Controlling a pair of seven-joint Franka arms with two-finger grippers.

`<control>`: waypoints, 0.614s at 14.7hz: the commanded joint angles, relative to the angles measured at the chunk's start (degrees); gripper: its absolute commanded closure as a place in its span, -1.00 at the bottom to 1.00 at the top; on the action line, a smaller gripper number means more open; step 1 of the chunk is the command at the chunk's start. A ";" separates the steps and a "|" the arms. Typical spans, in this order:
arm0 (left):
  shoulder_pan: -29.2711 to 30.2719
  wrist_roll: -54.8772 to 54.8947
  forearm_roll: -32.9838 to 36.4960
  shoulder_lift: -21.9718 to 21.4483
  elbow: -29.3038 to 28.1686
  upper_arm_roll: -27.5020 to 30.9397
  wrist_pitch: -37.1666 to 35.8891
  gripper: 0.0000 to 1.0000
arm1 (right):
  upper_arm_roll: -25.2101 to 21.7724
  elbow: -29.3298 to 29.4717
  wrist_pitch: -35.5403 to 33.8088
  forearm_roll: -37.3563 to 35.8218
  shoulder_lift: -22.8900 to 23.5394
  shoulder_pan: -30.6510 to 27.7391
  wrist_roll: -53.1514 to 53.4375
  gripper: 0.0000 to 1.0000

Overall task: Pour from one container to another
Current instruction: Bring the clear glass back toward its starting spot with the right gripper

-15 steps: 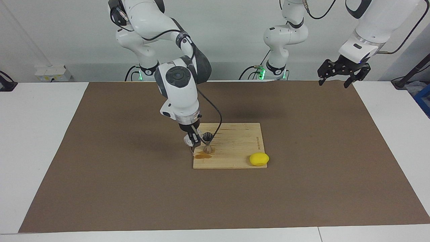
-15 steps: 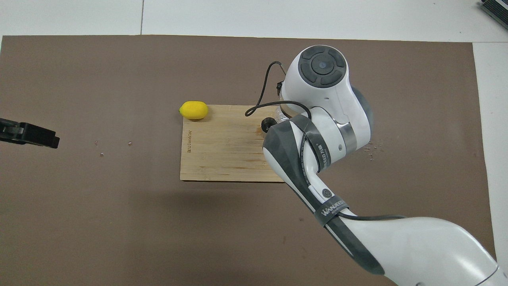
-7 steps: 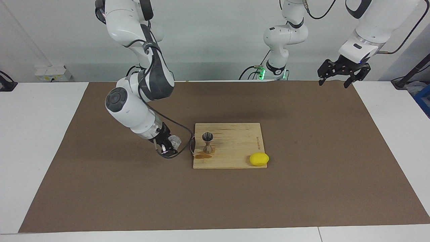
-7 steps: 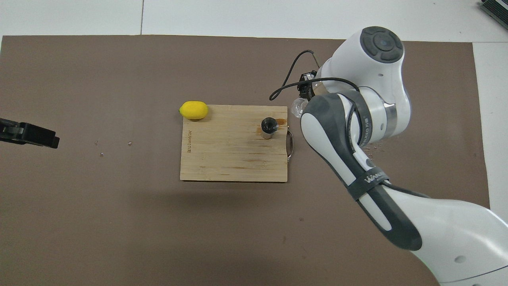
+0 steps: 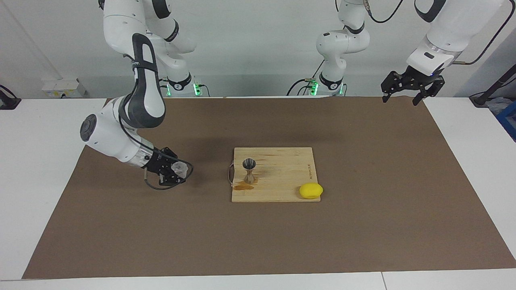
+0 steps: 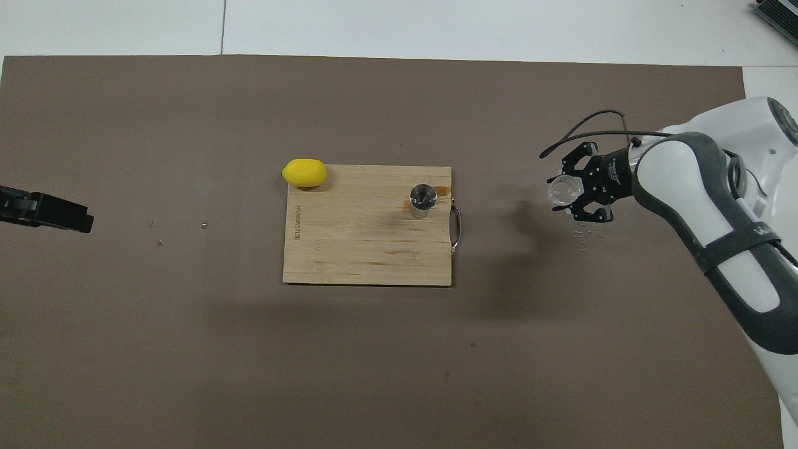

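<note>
Next, my right gripper releases the clear glass cup on the brown mat, setting it free to the right of the wooden board. The cup is held low over the mat now.
The steel jigger [image 5: 249, 171] stands upright on the wooden cutting board [image 5: 282, 177], near the board's handle end; it also shows in the overhead view [image 6: 423, 199]. A brown wet stain [image 5: 243, 186] lies on the board beside it. My right gripper [image 5: 177, 172] is shut on the clear glass cup [image 5: 179, 166] and holds it low over the brown mat, apart from the board, toward the right arm's end. The cup [image 6: 562, 189] and the right gripper [image 6: 572, 198] also show from overhead. My left gripper [image 5: 400, 98] waits open and raised at the left arm's end of the table.
A yellow lemon [image 5: 311, 190] lies at the board's corner farthest from the robots, toward the left arm's end. The board [image 6: 361, 243] has a metal handle [image 6: 456, 229]. Small crumbs [image 6: 586, 234] lie on the brown mat [image 6: 374, 362].
The right gripper has swung away from the jigger with the glass cup, off the board and out over the mat toward the right arm's end. The left arm has not moved.
</note>
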 commanded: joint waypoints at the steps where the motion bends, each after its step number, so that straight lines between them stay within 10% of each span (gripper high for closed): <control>1: 0.15 -0.17 0.78 -1.50 -1.67 -0.07 0.96 -1.00 | 0.70 -6.52 3.57 4.93 -2.26 -3.37 -7.58 1.00; 9: 0.15 -0.17 0.78 -1.50 -1.67 -0.07 0.96 -1.00 | 0.70 -8.20 -0.03 12.06 2.32 -12.34 -22.72 1.00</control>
